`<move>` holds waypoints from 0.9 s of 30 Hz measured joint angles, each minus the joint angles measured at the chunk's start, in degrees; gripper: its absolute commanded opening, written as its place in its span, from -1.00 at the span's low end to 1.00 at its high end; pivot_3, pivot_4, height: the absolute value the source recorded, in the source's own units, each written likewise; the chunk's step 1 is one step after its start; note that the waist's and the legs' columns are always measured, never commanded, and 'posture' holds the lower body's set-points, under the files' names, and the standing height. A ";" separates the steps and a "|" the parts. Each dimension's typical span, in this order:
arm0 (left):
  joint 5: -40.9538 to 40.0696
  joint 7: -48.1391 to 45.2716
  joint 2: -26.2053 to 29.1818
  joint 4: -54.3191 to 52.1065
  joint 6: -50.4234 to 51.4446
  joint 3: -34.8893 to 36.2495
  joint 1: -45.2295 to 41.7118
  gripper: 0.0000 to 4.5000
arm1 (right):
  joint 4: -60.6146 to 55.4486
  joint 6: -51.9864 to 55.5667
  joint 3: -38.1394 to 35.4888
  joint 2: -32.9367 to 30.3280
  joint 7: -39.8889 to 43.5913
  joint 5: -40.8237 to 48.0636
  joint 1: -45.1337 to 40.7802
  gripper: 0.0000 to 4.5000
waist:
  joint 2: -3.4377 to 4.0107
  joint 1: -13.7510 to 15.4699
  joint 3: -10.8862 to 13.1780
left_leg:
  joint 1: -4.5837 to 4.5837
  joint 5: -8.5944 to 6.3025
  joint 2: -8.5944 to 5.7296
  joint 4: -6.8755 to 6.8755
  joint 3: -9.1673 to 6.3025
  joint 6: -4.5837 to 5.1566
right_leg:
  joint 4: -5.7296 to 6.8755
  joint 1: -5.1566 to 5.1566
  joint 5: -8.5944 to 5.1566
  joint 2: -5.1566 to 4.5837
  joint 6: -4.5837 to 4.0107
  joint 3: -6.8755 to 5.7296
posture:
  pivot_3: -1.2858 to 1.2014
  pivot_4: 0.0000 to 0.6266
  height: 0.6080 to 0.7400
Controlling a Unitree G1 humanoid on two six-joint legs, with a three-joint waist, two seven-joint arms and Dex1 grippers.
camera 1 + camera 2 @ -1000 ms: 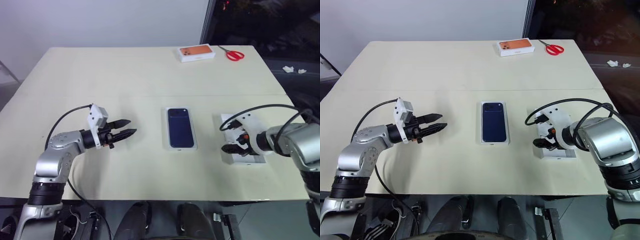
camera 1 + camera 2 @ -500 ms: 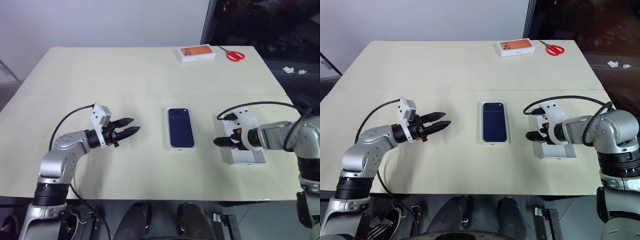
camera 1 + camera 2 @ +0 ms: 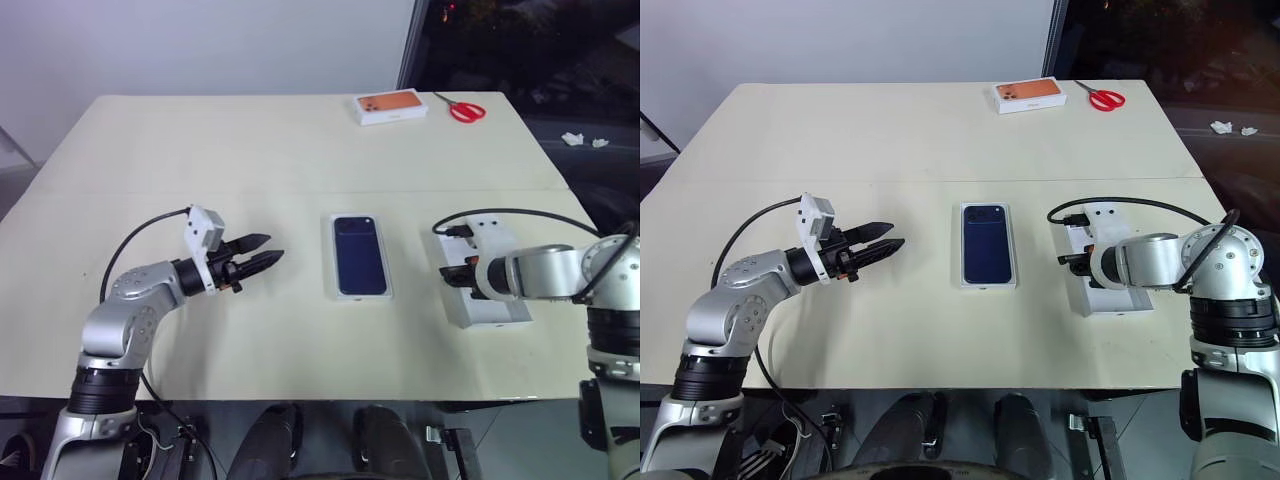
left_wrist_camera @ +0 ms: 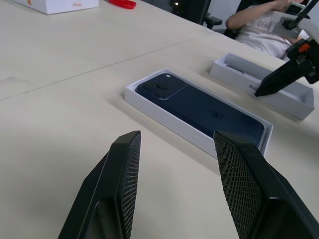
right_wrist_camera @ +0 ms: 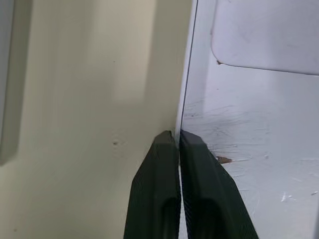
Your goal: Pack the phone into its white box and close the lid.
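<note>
Next, my right gripper lets go of the lid over the phone, on the white box's side (image 3: 339, 246) that faces my left gripper.
The dark navy phone (image 3: 360, 255) lies back-up inside the white box (image 3: 362, 296) at the table's middle, its camera cluster at the far end. To its right the lid (image 3: 495, 310) rests open side up, with a rounded white shape on its inner floor. My right gripper (image 3: 447, 275) is shut on the lid's thin left wall (image 5: 185, 74), one finger on each side of it. My left gripper (image 3: 272, 248) hovers open and level to the left of the box, pointing at it, with nothing between its fingers (image 4: 127, 169).
An orange-topped box (image 3: 391, 105) and red scissors (image 3: 460, 108) lie at the table's far right edge. Bare tabletop separates the white box from both grippers. A seated person (image 4: 259, 25) shows in the left wrist view beyond the lid.
My right wrist has rolled and its jaws have closed on the lid's left wall. The left arm has shifted slightly right, towards the box; the phone and box have stayed put.
</note>
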 measured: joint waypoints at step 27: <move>-5.11 1.57 3.20 3.13 4.62 5.28 -3.08 0.08 | 5.90 -27.10 -1.49 34.38 20.05 13.90 -14.41 -0.97 | 0.12 -1.44 0.14 | 0.05 -0.03 0.15 -0.12 0.10 0.04 | 0.18 -0.20 0.03 0.23 0.04 0.19 | 0.03 -0.52 1.00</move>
